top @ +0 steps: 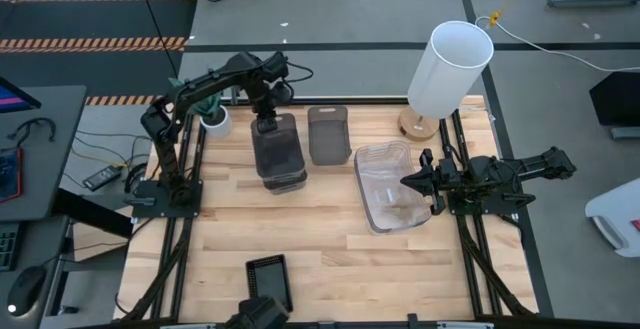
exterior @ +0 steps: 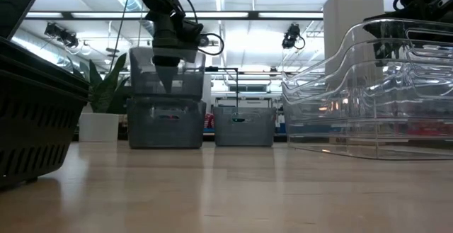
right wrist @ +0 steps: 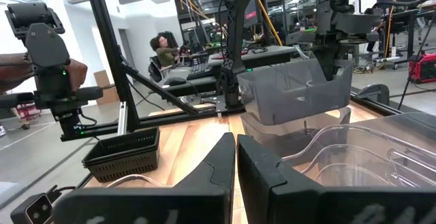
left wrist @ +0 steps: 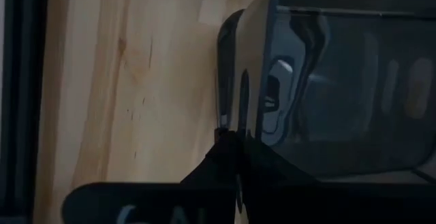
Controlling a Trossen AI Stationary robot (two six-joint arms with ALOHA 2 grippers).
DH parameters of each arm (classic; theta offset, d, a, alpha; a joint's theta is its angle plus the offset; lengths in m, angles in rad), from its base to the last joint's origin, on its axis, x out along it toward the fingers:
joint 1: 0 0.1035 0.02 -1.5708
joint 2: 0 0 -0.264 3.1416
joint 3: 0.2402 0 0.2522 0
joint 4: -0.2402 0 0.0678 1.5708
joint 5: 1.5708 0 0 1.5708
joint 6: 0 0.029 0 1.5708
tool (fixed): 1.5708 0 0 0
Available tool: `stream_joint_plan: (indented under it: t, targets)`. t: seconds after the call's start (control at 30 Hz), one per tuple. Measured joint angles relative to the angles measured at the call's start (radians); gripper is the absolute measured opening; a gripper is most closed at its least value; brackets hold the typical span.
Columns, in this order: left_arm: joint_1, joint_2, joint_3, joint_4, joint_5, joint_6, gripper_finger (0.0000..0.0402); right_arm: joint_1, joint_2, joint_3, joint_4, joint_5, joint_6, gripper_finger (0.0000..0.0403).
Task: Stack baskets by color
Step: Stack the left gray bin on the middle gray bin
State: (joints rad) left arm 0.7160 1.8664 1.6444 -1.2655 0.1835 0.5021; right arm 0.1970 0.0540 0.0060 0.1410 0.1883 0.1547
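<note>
The upper grey basket sits tilted high over the lower grey basket; my left gripper will release it, then straighten it by its far rim [top: 286, 117].
My left gripper [top: 265, 124] reaches down from above, shut on a smoky grey basket [exterior: 166, 69]. That basket hangs directly over a second grey basket [exterior: 166, 123] standing on the table. A third grey basket [top: 328, 134] stands to the right of them. Nested clear baskets [top: 393, 184] sit right of centre. A black mesh basket [top: 268, 279] lies by the near edge. My right gripper [top: 410, 181] is shut and level at the clear stack's right side, holding nothing. My left gripper pinches the held grey basket's short far-end wall at its rim [left wrist: 230, 118], one finger inside the basket and one outside. The fingers point down from above. The basket hangs slightly tilted, its bottom at the lower basket's rim [right wrist: 262, 123]; whether they touch I cannot tell.
A tall white cylinder [top: 450, 69] stands at the far right of the table, and a small white plant pot [top: 215, 121] at the far left beside the left arm. Bare wood lies across the table's middle and near right.
</note>
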Motion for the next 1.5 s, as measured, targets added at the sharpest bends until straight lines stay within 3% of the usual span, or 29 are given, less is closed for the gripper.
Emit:
stream_joint_plan:
  t: [0.77, 1.0, 1.33, 1.5]
  targets:
    - [-0.098, 0.000, 0.000, -0.018, -0.154, -0.123, 0.0010, 0.000, 0.000, 0.000, 0.000, 0.000, 0.000, 0.0022]
    - [-0.109, 0.000, 0.000, -0.018, -0.162, -0.127, 0.0060, 0.000, 0.000, 0.000, 0.000, 0.000, 0.000, 0.0022]
    - [-0.126, 0.000, 0.001, -0.002, -0.266, -0.098, 0.0190, 0.000, 0.000, 0.000, 0.000, 0.000, 0.000, 0.0022]
    - [-0.143, 0.000, 0.001, -0.002, -0.273, -0.107, 0.0201, 0.000, 0.000, 0.000, 0.000, 0.000, 0.000, 0.0022]
